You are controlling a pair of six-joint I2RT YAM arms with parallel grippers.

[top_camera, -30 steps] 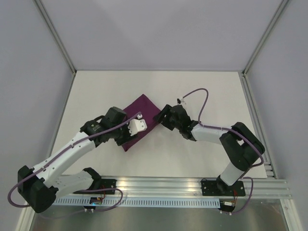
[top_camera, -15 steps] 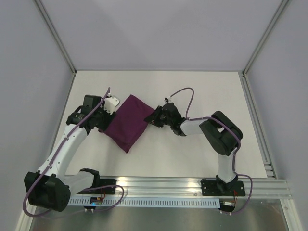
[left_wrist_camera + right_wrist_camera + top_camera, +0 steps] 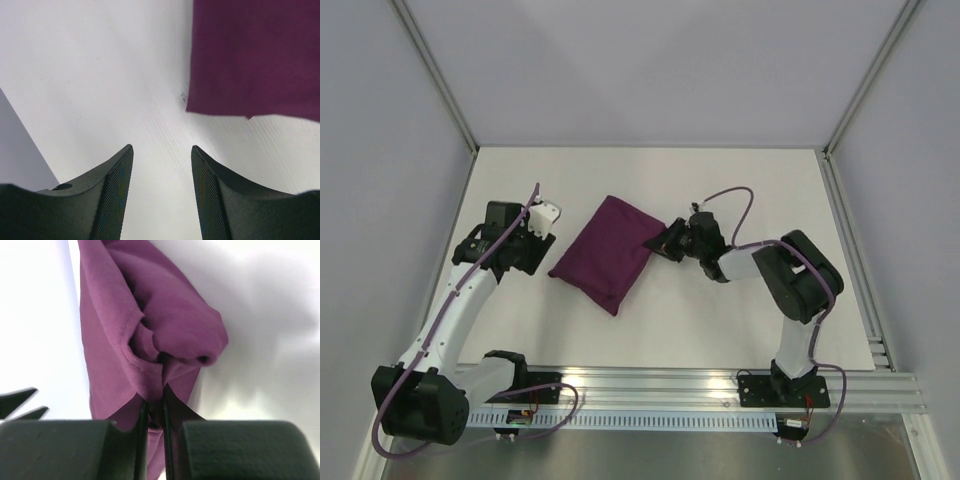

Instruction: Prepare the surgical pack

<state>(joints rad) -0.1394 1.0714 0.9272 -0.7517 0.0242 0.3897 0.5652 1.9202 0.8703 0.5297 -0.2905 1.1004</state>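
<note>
The surgical pack, now lying diagonally on the table, will be let go of by my right gripper, so that it rests on the white table point(image 3: 799, 235) beside that gripper's metal side rail.
The surgical pack point(image 3: 607, 252) is a plum-purple fabric bundle, folded into a rectangle lying diagonally on the white table point(image 3: 720, 180). My right gripper point(image 3: 667, 241) is at the bundle's right edge, shut on a pinch of the surgical pack point(image 3: 150, 340), whose folds bunch up between the pads. My left gripper point(image 3: 542, 243) stands to the left of the bundle, apart from it. In the left wrist view that gripper point(image 3: 162, 165) is open with only bare table between its fingers, and a corner of the surgical pack point(image 3: 255, 55) lies ahead at the upper right.
Grey enclosure walls with metal posts point(image 3: 435, 80) surround the table. An aluminium rail point(image 3: 720, 385) runs along the near edge by the arm bases. A purple cable point(image 3: 730, 200) loops above the right arm.
My right gripper has closed on the bundle's right edge. The left arm has swung from over the bundle to its left side, and the bundle has shifted slightly to the right.
</note>
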